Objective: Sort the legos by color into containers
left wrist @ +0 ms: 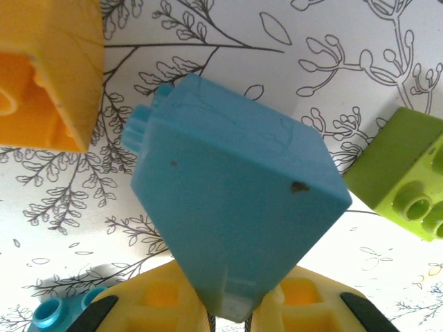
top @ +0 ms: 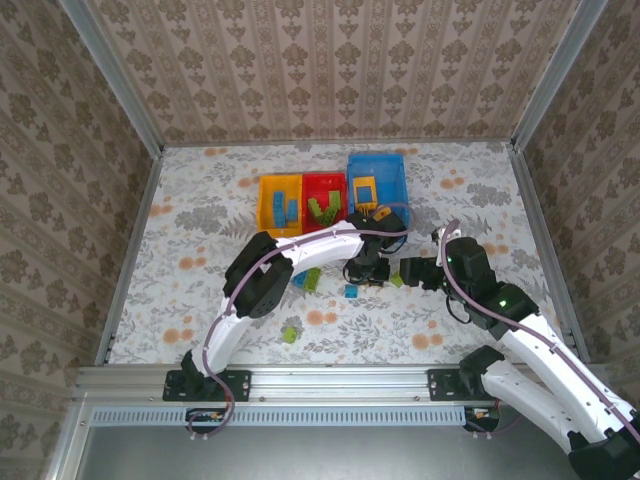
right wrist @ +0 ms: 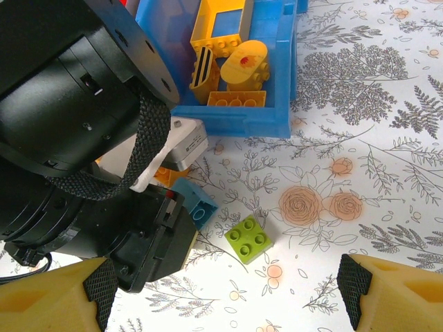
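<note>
The left gripper pinches the blue lego only by its lower corner, so it should open, reach further over and grip its wide body (left wrist: 235, 187) before lifting.
My left gripper (left wrist: 242, 312) is shut on a blue lego (left wrist: 235, 187), pinching its lower corner; in the right wrist view the same blue lego (right wrist: 196, 202) pokes out beside the left arm's black wrist. An orange lego (left wrist: 41, 76) and a green lego (left wrist: 408, 176) lie on either side of it. My right gripper (right wrist: 225, 290) stands open just to the right, with that green lego (right wrist: 248, 238) ahead of its fingers. The containers stand behind: yellow (top: 266, 205) with blue legos, red (top: 311, 183) with green ones, blue (top: 398, 178) with yellow ones.
Loose legos lie on the flowered table: a green one (top: 290, 335) near the front, a blue one (top: 351, 291), and a green and blue pair (top: 308, 278) under the left forearm. The two grippers (top: 372, 268) (top: 408, 272) are close together. Walls enclose the table.
</note>
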Available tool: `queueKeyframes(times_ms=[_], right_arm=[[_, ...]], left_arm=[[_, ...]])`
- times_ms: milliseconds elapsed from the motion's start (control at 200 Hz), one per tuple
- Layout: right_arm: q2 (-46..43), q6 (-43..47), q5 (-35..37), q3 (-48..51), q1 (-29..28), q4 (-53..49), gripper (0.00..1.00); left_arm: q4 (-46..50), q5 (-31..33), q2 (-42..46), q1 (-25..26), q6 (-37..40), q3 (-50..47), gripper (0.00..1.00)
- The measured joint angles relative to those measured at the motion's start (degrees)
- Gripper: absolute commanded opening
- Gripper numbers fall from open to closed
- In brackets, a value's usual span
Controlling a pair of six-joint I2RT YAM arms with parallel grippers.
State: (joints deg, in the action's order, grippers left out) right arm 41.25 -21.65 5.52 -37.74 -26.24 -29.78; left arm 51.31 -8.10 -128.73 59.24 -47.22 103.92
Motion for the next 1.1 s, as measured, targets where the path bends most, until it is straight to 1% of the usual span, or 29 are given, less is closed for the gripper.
queueKeyframes(times_ms=[220, 280, 335, 475, 565, 675, 760, 945, 1100], right_arm=[[0.0, -0.2, 0.0, 0.0, 0.0, 0.0, 0.86], [0.0, -0.4, 0.0, 0.0, 0.0, 0.0, 0.86], [0.0, -0.6, 0.0, 0.0, 0.0, 0.0, 0.86], [0.0, -0.8, 0.0, 0.0, 0.0, 0.0, 0.86], [0.0, -0.9, 0.0, 0.0, 0.0, 0.0, 0.86], [0.0, -0.9, 0.0, 0.0, 0.0, 0.0, 0.86], [0.0, -0.9, 0.0, 0.0, 0.0, 0.0, 0.86], [0.0, -0.9, 0.0, 0.0, 0.0, 0.0, 0.86], [0.0, -0.9, 0.0, 0.0, 0.0, 0.0, 0.86]], left_arm=[[0.9, 0.9, 1.2, 0.2, 1.2, -0.6, 0.06], [1.2, 0.9, 1.9, 0.3, 1.7, -1.0, 0.07], [1.4, 0.9, 2.3, 0.4, 2.2, -1.1, 0.12], [2.0, 0.4, 3.0, 0.5, 4.3, -1.5, 0.42], [2.5, 0.4, 3.0, 0.5, 5.6, -1.5, 0.54], [2.8, 0.4, 3.0, 0.5, 7.3, -1.5, 0.61], [3.1, 0.4, 3.0, 0.3, 8.5, -1.3, 0.64], [4.2, 0.7, 3.0, -0.8, 9.9, 2.5, 0.71], [4.5, 0.6, 2.6, -2.4, 10.0, 4.6, 0.73]])
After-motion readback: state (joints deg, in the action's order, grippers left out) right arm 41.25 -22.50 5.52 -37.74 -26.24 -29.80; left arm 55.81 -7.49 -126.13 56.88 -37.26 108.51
